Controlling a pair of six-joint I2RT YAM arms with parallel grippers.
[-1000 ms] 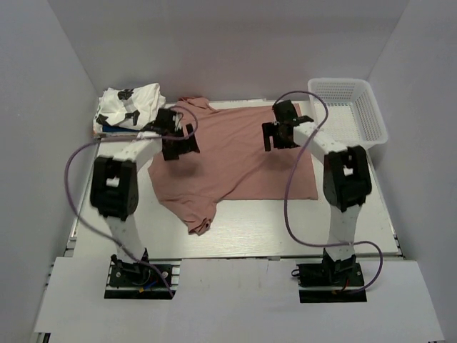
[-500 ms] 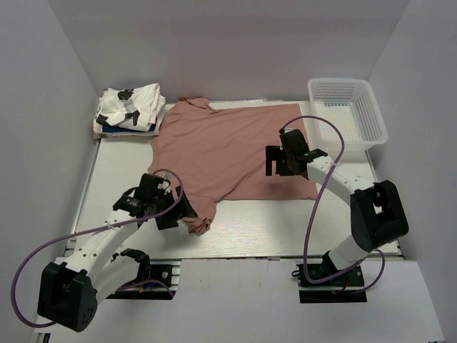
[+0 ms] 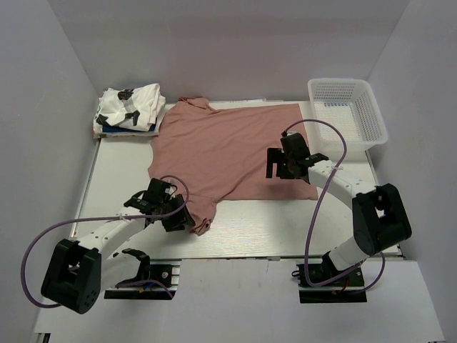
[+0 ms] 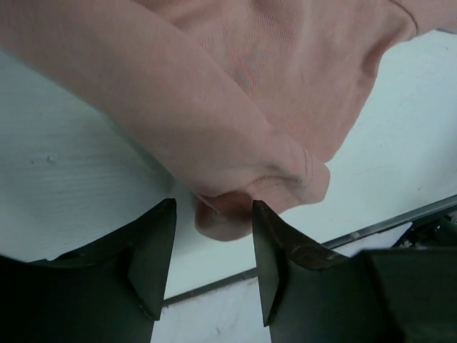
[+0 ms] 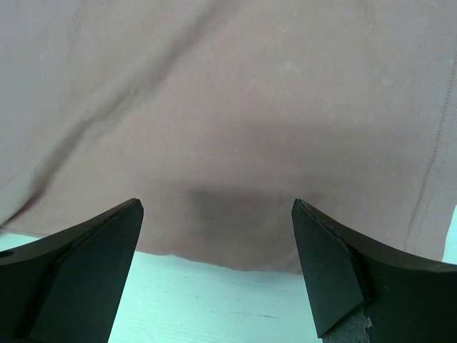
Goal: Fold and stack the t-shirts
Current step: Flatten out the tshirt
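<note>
The sleeve of the dusty-pink t-shirt is bunched up at its near corner, so I should take the sleeve's end (image 4: 224,219) with my left gripper and pull it toward me before folding.
The dusty-pink t-shirt (image 3: 228,150) lies spread flat on the table, one sleeve (image 3: 200,218) bunched at its near left corner. My left gripper (image 3: 173,214) is open and low beside that sleeve; in the left wrist view the sleeve's folded tip (image 4: 235,207) sits between the fingertips, jaws apart. My right gripper (image 3: 283,163) is open above the shirt's near right hem; in the right wrist view the hem (image 5: 228,236) lies between the spread fingers. A folded white t-shirt with black print (image 3: 130,106) rests on a blue one (image 3: 113,129) at the back left.
A white plastic mesh basket (image 3: 350,111) stands at the back right. White walls close in the table on three sides. Purple cables loop from both arms.
My left arm has swung from the shirt's far left shoulder down to the near left sleeve. My right arm has drawn back a little over the shirt's right side, toward its near hem.
</note>
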